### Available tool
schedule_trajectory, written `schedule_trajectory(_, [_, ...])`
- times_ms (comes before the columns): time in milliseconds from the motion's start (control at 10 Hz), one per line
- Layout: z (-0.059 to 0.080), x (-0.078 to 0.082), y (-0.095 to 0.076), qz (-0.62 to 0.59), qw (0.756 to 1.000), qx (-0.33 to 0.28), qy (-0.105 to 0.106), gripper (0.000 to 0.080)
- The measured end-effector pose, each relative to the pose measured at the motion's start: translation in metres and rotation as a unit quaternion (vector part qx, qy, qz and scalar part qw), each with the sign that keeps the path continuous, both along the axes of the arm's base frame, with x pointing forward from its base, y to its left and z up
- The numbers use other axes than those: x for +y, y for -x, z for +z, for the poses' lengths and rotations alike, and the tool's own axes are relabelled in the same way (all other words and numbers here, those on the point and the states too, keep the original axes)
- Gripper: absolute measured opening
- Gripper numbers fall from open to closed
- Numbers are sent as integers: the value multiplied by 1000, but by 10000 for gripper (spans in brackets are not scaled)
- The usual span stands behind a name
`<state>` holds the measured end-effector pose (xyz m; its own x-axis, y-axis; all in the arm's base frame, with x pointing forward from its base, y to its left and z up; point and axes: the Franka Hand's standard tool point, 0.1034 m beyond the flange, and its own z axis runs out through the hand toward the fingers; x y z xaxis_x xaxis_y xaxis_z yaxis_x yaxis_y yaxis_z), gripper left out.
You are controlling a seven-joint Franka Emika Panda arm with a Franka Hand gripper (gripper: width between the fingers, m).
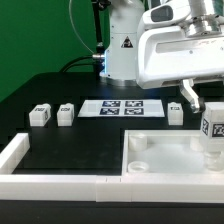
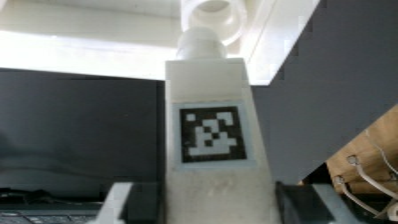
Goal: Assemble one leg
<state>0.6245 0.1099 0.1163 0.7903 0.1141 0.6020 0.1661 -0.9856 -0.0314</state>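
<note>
Next, my gripper lets go of the white leg once the leg stands in the round socket (image 1: 213,164) (image 2: 215,14) beneath it on the large white square panel.
My gripper (image 1: 213,108) is shut on a white leg (image 1: 214,128) with a black-and-white tag, held upright over the right side of the large white square panel (image 1: 150,150). In the wrist view the leg (image 2: 214,120) fills the middle, its tag facing the camera, with the dark finger pads (image 2: 146,200) pressed on both sides of it. Its far end points at a round socket (image 2: 215,14) on the white panel. Three more legs stand on the table: two at the exterior view's left (image 1: 40,115) (image 1: 65,113) and one nearer the arm (image 1: 175,111).
The marker board (image 1: 122,108) lies flat behind the panel. A white rail (image 1: 20,152) borders the table at the exterior view's left and front. The arm's base (image 1: 122,50) stands at the back.
</note>
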Motion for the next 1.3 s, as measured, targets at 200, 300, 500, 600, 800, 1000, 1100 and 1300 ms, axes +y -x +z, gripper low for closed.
schedule_trajectory(200, [-6, 0, 2, 1, 1000, 5, 0, 294])
schedule_trajectory(300, [-9, 4, 4, 3, 1000, 8, 0, 294])
schedule_trajectory(500, [-9, 12, 6, 9, 1000, 6, 0, 294])
schedule_trajectory(600, [-9, 13, 6, 9, 1000, 4, 0, 294])
schedule_trajectory(800, [-9, 14, 5, 9, 1000, 3, 0, 294])
schedule_trajectory(1000, [-9, 9, 4, 8, 1000, 3, 1, 294])
schedule_trajectory(1100, [-10, 8, 5, 8, 1000, 4, 2, 294])
schedule_trajectory(1300, [-13, 4, 7, 7, 1000, 7, 4, 294])
